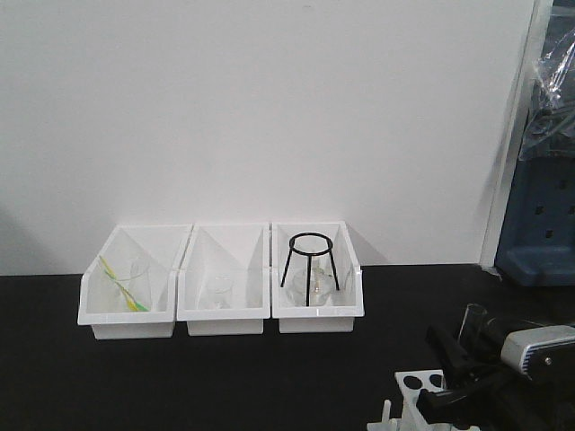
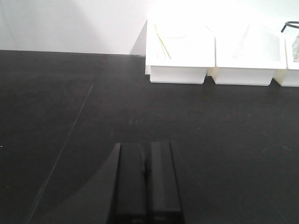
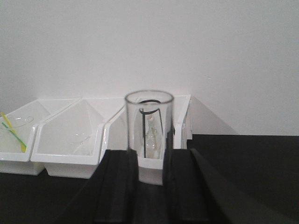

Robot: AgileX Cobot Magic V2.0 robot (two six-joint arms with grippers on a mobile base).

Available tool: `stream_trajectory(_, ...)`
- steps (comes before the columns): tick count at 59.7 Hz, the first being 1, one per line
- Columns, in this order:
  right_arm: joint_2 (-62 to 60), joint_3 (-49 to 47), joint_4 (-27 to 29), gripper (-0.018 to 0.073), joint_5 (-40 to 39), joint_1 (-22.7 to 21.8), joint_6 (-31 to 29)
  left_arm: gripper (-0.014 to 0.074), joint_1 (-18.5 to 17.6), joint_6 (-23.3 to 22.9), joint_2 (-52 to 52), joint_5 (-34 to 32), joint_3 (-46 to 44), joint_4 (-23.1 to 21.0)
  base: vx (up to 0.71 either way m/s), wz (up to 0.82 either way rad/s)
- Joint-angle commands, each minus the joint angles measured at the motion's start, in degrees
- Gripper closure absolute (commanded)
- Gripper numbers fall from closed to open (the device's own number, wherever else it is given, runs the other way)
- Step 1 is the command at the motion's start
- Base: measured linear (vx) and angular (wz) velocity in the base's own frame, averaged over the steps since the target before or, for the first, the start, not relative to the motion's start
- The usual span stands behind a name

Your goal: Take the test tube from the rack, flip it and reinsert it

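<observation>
Next, my right gripper lets go of the test tube in the white rack's near hole on the side away from the blue stand. The test tube is now held upright just above the rack.
My right gripper (image 1: 460, 355) is shut on the test tube (image 1: 472, 321) and holds it upright, open rim on top, just above and right of the white rack (image 1: 415, 388) at the bottom edge. In the right wrist view the clear tube (image 3: 149, 130) stands between the two black fingers (image 3: 121, 182), and the gripper (image 3: 150, 161) clamps its lower part; the rack is out of that view. My left gripper (image 2: 146, 151) is shut and empty over the bare black table. It does not show in the front view.
Three white open-front bins stand along the back wall: the left one (image 1: 126, 310) holds a beaker and a green-yellow stick, the middle one (image 1: 225, 310) a beaker, the right one (image 1: 322, 310) a black tripod stand (image 1: 310, 265). A blue stand (image 1: 539, 224) is at the far right.
</observation>
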Motion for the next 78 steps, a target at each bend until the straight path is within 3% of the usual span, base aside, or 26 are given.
stream_trajectory(1,-1.5,-1.3,-0.1,0.0568,-4.2,-0.2,0.0,0.0603,-0.5,0.0,-0.7,-4.5,0.1,-0.3,0.00,0.00)
stream_trajectory(8,-1.5,-0.6,0.0,0.0568,-3.0,-0.2,0.0,0.0603,-0.5,0.0,-0.7,-4.5,0.1,-0.3,0.00,0.00)
stream_trajectory(22,-0.2,7.9,2.9,0.0568,-15.1,-0.2,-0.2,0.0603,-0.5,0.0,-0.7,-4.5,0.1,-0.3,0.00,0.00)
stream_trajectory(38,6.0,9.5,0.1,0.0568,-23.2,-0.2,0.5,0.0603,-0.5,0.0,-0.7,-4.5,0.1,-0.3,0.00,0.00)
stream_trajectory(60,8.3,9.5,-1.5,0.0568,-21.0,-0.2,-0.2,0.0603,-0.5,0.0,-0.7,-4.5,0.1,-0.3,0.00,0.00)
stream_trajectory(78,8.3,9.3,-1.6,0.0568,-18.6,-0.2,-4.3,0.0603,-0.5,0.0,-0.7,-4.5,0.1,-0.3,0.00,0.00)
